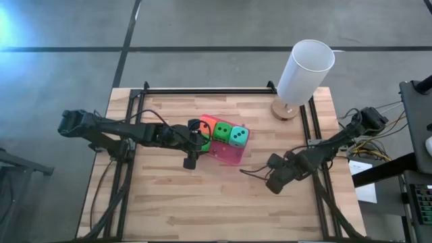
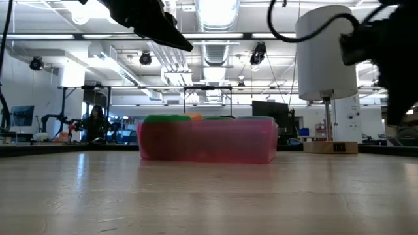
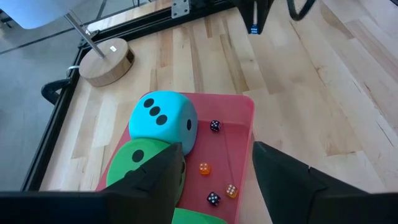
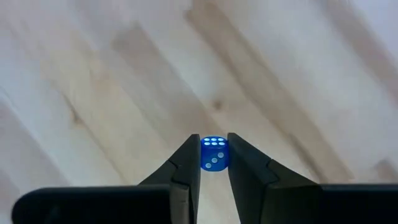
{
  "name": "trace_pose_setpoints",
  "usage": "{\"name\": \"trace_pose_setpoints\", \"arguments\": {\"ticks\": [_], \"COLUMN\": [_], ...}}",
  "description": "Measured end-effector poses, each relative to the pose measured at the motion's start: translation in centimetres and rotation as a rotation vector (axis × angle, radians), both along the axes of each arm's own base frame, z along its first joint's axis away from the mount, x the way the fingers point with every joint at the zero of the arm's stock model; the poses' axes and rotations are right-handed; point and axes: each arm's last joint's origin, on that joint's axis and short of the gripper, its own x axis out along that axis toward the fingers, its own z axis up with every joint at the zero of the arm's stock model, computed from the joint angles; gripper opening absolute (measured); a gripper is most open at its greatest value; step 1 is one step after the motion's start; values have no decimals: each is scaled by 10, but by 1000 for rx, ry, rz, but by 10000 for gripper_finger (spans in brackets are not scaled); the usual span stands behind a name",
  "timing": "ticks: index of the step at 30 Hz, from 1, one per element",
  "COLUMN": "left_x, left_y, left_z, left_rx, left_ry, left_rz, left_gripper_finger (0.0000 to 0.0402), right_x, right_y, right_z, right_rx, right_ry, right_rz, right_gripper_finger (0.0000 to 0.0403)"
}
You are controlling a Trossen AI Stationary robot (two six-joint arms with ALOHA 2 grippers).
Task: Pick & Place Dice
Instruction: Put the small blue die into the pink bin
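The tiny blue die will stay stuck to one finger of my right gripper when it opens above the pink tray's bottom (image 1: 239, 151), near the teal die.
A pink tray (image 1: 229, 154) lies mid-table and holds an orange die (image 1: 208, 123), a green die (image 1: 221, 132) and a teal die (image 1: 237, 137). A second green die (image 3: 199, 218) shows under my left gripper. Several tiny dice (image 3: 204, 168) lie on the tray floor (image 3: 233, 146). My left gripper (image 3: 214, 155) hovers open above the tray's left end (image 1: 200, 137). My right gripper (image 1: 273, 181) is over bare wood to the right of the tray, near the table's near side, shut on a tiny blue die (image 4: 214, 152). My right gripper pinches the tiny blue die between its two fingers, one finger on each of two opposite side faces (image 4: 204, 154). A face with several white pips (image 4: 215, 142) points toward the wrist camera. The die is lifted clear of the wood.
A tall white cylinder on a round wooden base (image 1: 286, 109) stands at the table's far right corner. Black frame rails (image 1: 202, 91) run along the far edge and both sides. Bare wood (image 1: 223, 202) lies between the tray and the near edge.
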Motion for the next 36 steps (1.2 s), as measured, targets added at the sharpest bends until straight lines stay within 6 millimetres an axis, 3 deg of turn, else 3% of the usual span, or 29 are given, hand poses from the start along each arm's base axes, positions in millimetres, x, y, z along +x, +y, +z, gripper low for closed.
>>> {"name": "trace_pose_setpoints", "arguments": {"ticks": [4,10,22,29,36], "left_x": [0,0,0,0,0], "left_y": [0,0,0,0,0], "left_z": [0,0,-1,-1,-1], "left_rx": [0,0,0,0,0], "left_ry": [1,1,7,7,6], "left_rz": [0,0,0,0,0], "left_gripper_finger": [192,186,179,188,202], "right_x": [12,45,109,122,120], "right_y": [-7,-18,-48,-58,-65], "right_z": [11,20,32,34,22], "right_rx": [-60,-133,-244,-276,-301], "right_ry": [-66,-153,-153,-170,-208], "right_rz": [2,56,182,207,199], "right_gripper_finger": [59,59,59,70,123]}}
